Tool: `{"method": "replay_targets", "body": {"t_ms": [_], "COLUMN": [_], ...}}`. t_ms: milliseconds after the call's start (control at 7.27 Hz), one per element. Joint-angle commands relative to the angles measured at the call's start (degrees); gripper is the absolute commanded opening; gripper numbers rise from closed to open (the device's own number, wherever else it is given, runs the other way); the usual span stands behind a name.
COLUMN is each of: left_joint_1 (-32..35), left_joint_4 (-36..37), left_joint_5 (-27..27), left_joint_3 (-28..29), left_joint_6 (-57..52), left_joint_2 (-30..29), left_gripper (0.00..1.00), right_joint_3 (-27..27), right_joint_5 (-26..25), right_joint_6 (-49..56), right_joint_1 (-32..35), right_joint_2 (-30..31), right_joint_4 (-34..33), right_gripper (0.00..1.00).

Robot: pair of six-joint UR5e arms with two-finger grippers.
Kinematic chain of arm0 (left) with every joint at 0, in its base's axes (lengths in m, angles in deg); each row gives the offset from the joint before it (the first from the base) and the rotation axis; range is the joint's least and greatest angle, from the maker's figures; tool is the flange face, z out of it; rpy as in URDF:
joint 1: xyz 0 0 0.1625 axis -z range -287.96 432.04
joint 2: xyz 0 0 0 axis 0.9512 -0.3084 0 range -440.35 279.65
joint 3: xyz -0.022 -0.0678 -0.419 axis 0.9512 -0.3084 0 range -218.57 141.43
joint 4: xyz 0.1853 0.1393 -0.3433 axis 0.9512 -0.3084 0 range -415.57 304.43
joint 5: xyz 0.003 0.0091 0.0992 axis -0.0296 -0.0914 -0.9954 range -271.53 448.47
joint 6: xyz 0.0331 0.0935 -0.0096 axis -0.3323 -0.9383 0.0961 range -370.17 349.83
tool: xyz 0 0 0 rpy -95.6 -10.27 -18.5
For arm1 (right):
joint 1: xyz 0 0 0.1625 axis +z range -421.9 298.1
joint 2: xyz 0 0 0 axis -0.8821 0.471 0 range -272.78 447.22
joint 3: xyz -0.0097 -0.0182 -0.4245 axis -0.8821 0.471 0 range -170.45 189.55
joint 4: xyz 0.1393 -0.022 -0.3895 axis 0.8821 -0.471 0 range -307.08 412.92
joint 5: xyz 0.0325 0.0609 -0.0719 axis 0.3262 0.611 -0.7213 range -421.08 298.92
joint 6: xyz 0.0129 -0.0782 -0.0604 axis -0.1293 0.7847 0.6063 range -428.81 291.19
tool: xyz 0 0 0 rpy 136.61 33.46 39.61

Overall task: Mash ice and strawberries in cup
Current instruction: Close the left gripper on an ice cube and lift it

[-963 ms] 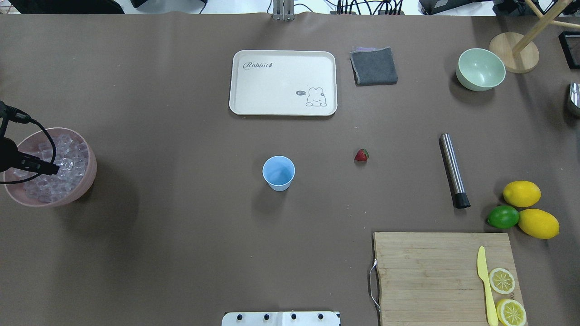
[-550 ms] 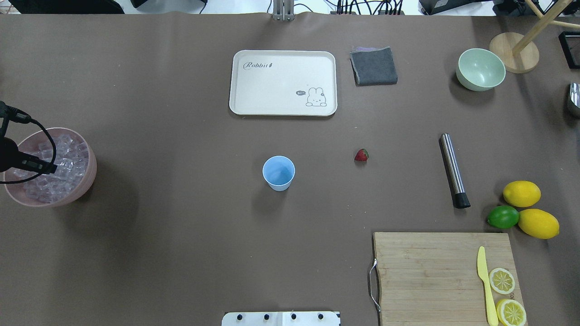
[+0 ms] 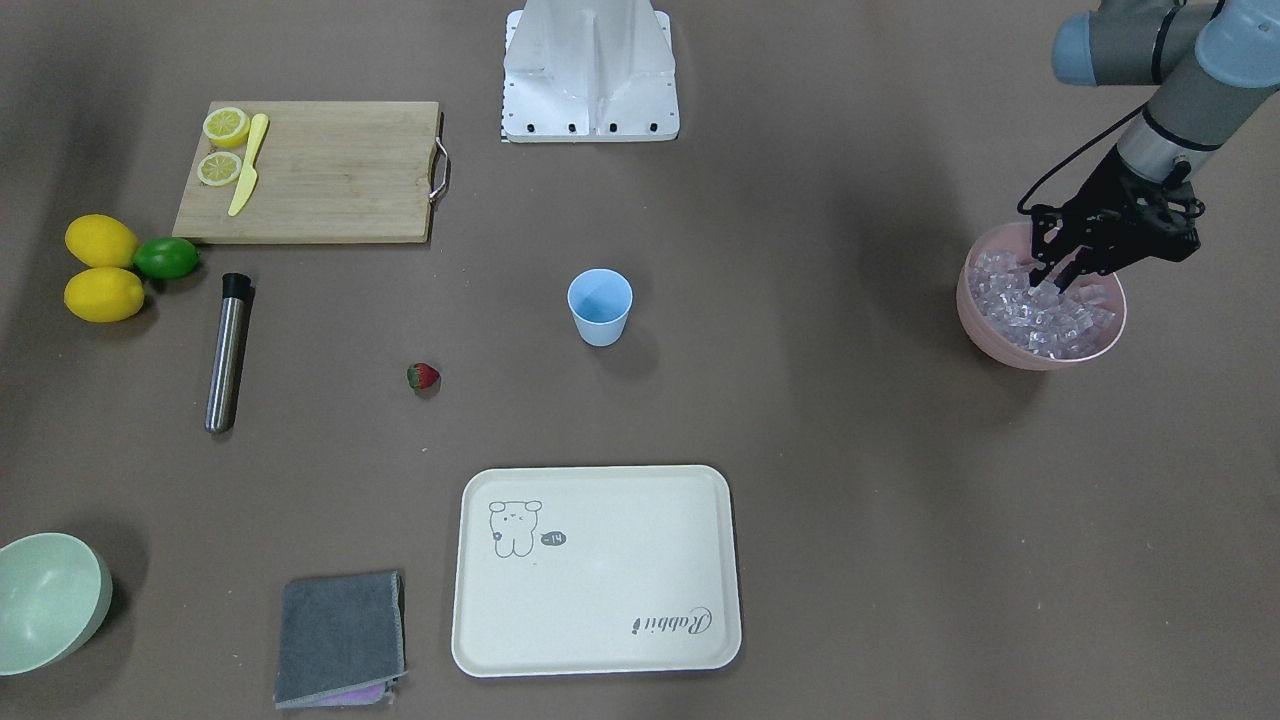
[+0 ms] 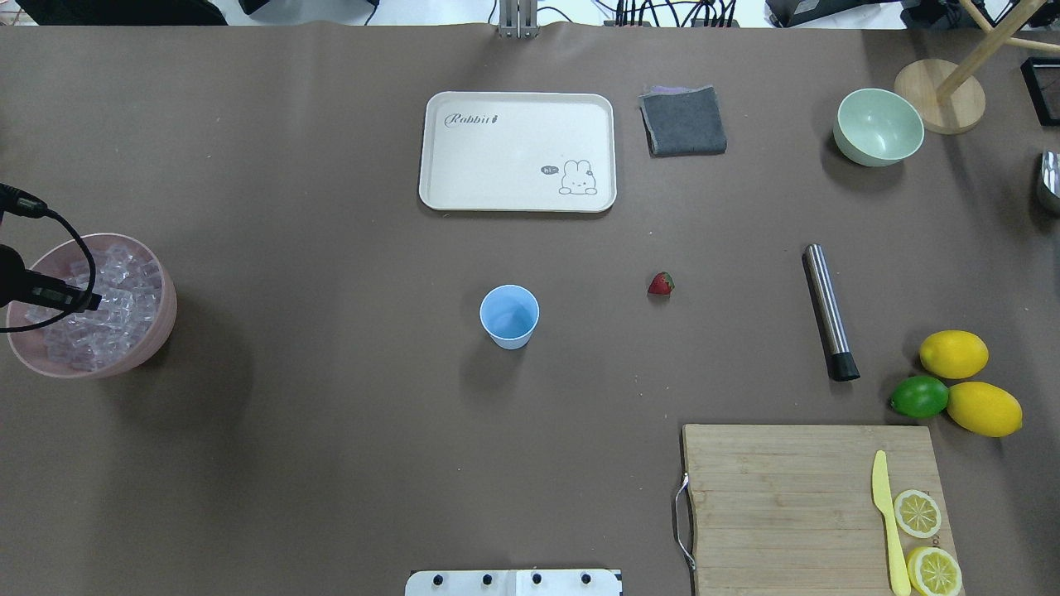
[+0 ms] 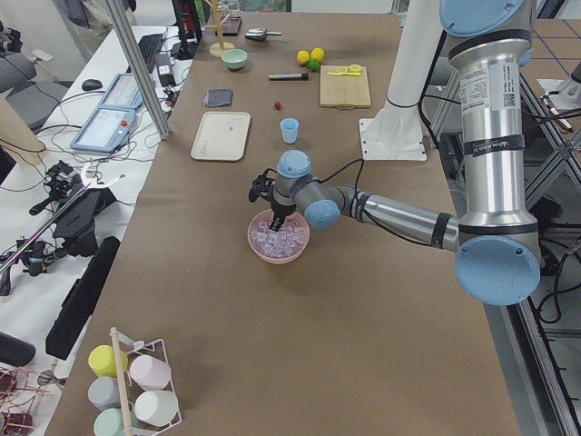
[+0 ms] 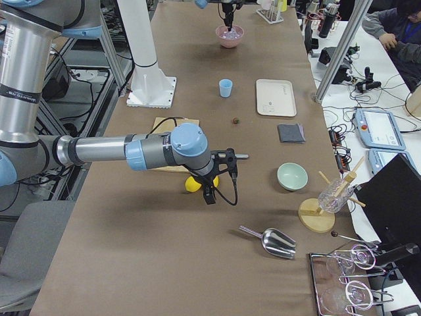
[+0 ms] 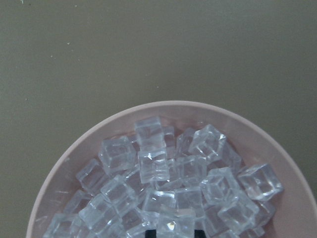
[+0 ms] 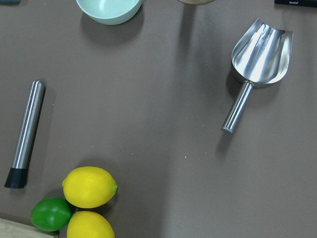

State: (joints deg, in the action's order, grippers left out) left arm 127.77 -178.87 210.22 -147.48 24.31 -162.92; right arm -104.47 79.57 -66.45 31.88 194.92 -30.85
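Note:
The ice cube will sit on the inside bottom of the light-blue cup [image 3: 600,317] when my left gripper lets it go.
The light-blue cup [image 4: 508,315] stands upright mid-table and looks empty; it also shows in the front view [image 3: 600,306]. The strawberry [image 4: 660,284] lies on the table to its right. The ice [image 3: 1050,315] fills a pink bowl [image 4: 161,331] at the table's left edge. My left gripper [image 3: 1053,282] is over this bowl, its fingertips down among the cubes. In the left wrist view one ice cube [image 7: 176,224] sits between the tips. My right gripper [image 6: 220,172] shows only in the exterior right view, over the lemons; I cannot tell if it is open or shut.
A steel muddler [image 4: 826,311], two lemons and a lime [image 4: 919,397] lie right of the strawberry. A cutting board [image 4: 787,497] with a yellow knife and lemon slices is front right. A cream tray [image 4: 517,151], grey cloth [image 4: 683,120] and green bowl [image 4: 878,127] are at the back. A metal scoop [image 8: 260,49] lies far right.
My left gripper has risen slightly over the pink bowl. Nothing else on the table has moved.

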Motion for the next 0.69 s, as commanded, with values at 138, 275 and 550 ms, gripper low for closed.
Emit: {"method": "replay_targets", "body": {"t_ms": [138, 275, 550], "left_joint_1": [2.8, 2.54, -3.14], "left_joint_4": [-0.19, -0.37, -0.19], "left_joint_5": [2.97, 2.97, 1.84], "left_joint_3": [-2.01, -2.01, -1.92], "left_joint_6": [1.21, 6.17, 18.3], "left_joint_2": [-5.38, -8.8, -15.57], "left_gripper": [0.0, 0.0, 0.0], "right_joint_3": [-0.06, -0.06, -0.06], "right_joint_5": [0.07, 0.07, 0.07], "right_joint_6": [-0.07, -0.07, -0.07], "right_joint_1": [0.0, 0.0, 0.0], "right_joint_2": [-0.04, -0.04, -0.04], "right_joint_4": [0.02, 0.02, 0.02], "right_gripper": [1.0, 1.0, 1.0]}}
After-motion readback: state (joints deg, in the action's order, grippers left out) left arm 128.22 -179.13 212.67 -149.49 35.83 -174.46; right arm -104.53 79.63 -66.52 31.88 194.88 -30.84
